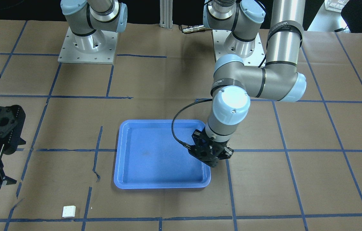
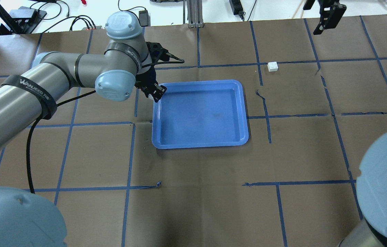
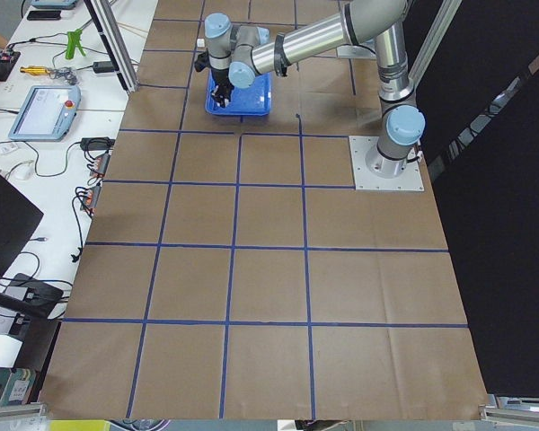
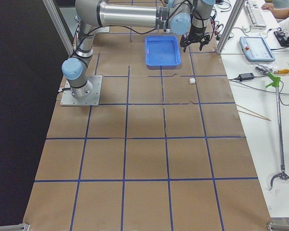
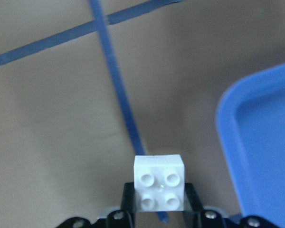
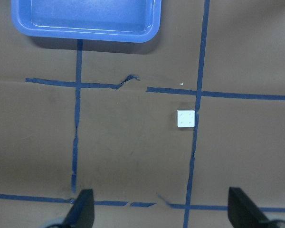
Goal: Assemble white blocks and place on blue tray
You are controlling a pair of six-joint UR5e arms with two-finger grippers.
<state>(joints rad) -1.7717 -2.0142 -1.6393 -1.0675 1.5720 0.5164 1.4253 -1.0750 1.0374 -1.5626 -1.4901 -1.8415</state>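
Observation:
Next, I close my right gripper on the opposite sides [image 1: 68,211] [image 6: 185,118] of the loose white block that is lying beside the blue tape on the brown paper.
My left gripper [image 1: 212,159] is shut on one white block [image 5: 159,182], studs facing the wrist camera. It hovers at the far-left corner of the blue tray [image 2: 200,144], just over the rim and the table beside it. The tray also shows in the front view [image 1: 161,185] and has nothing in it. The second white block [image 2: 272,66] lies on the brown paper beyond the tray's far right corner, and also shows in the front view [image 1: 69,211]. My right gripper [image 6: 161,213] is open and empty, high above that block [image 6: 185,118].
Brown paper with a blue tape grid covers the table [image 2: 196,192]. The tape is torn in places near the tray [image 2: 260,94]. The arm bases [image 1: 88,45] stand at the robot's side. Operator desks with tools [image 4: 272,72] lie beyond the table's far edge.

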